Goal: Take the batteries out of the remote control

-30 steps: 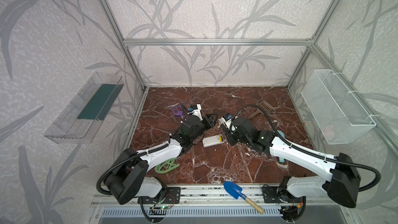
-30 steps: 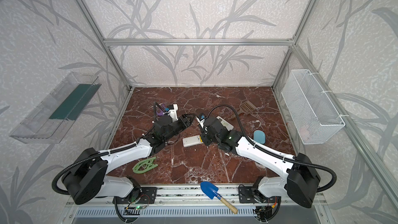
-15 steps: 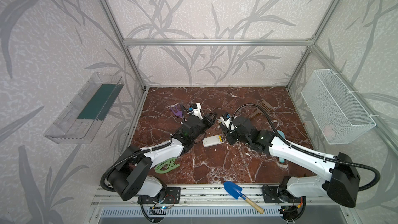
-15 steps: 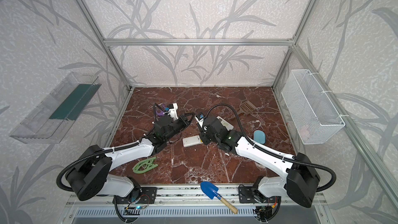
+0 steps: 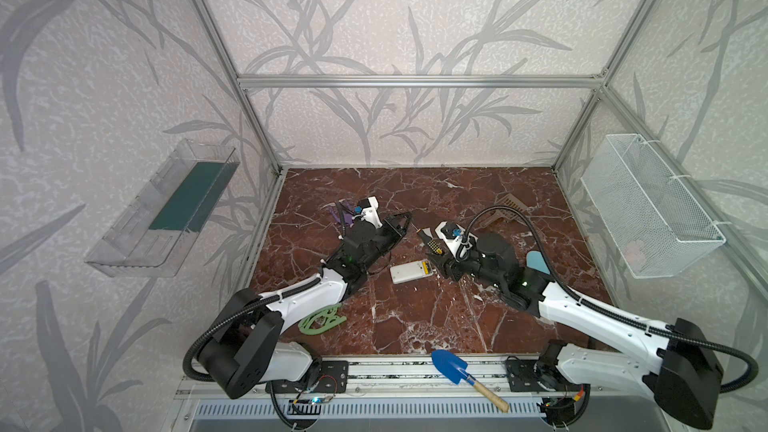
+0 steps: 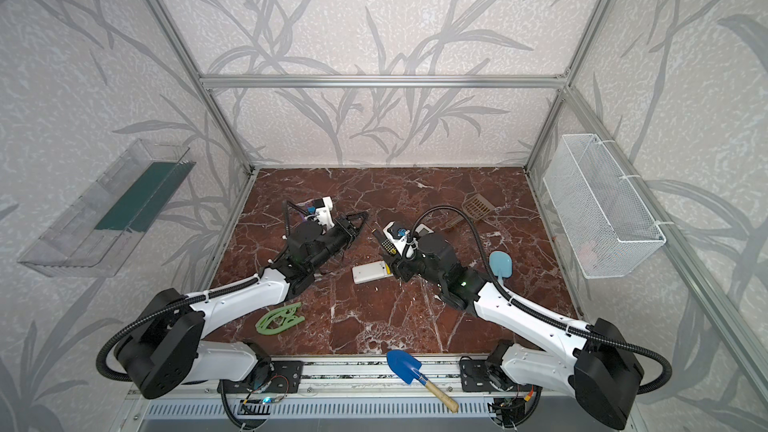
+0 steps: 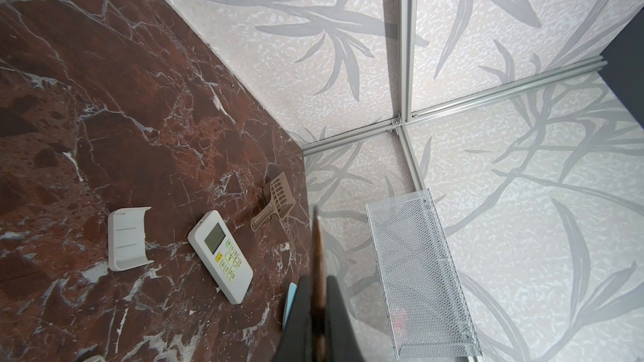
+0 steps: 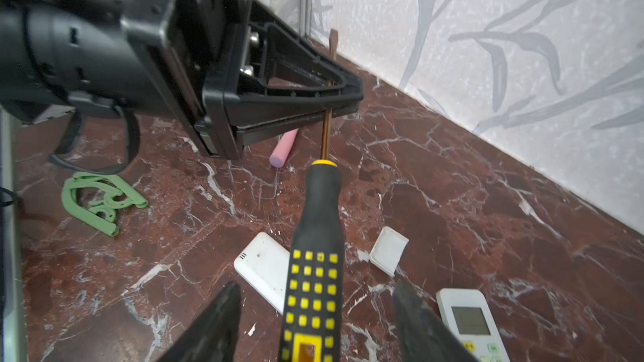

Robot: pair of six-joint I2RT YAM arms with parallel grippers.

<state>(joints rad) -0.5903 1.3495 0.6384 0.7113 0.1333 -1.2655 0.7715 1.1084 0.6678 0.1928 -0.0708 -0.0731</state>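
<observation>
Next, I close my right gripper on the screwdriver's handle [image 8: 316, 254] while my left gripper is shut on the screwdriver's metal stem, so my left gripper is free to steady the white remote control.
A white remote control [image 5: 408, 273] [image 8: 263, 266] lies face down mid-floor. Yellow batteries [image 5: 426, 266] [image 6: 386, 270] show in its open end. Its white cover [image 8: 388, 250] [image 7: 127, 238] lies loose beside it. A black-and-yellow-handled screwdriver [image 8: 315, 255] [image 5: 432, 243] hangs above the floor. My left gripper [image 7: 319, 280] [image 8: 343, 94] [image 5: 404, 222] is shut on its metal shaft. My right gripper [image 8: 315, 287] [image 5: 436, 255] is open, its fingers [image 8: 223, 311] standing clear on either side of the handle.
A second white remote [image 7: 219, 255] [image 8: 467, 322] lies face up. Also on the floor are a pink cylinder [image 8: 284, 148], a green cutout [image 5: 322, 322], a brown scoop [image 5: 509, 205] and a light-blue scoop [image 5: 538, 261]. A wire basket [image 5: 648, 209] hangs on the right wall.
My left gripper has shut on the screwdriver's shaft. My right gripper, earlier shut on the handle, has opened off it.
</observation>
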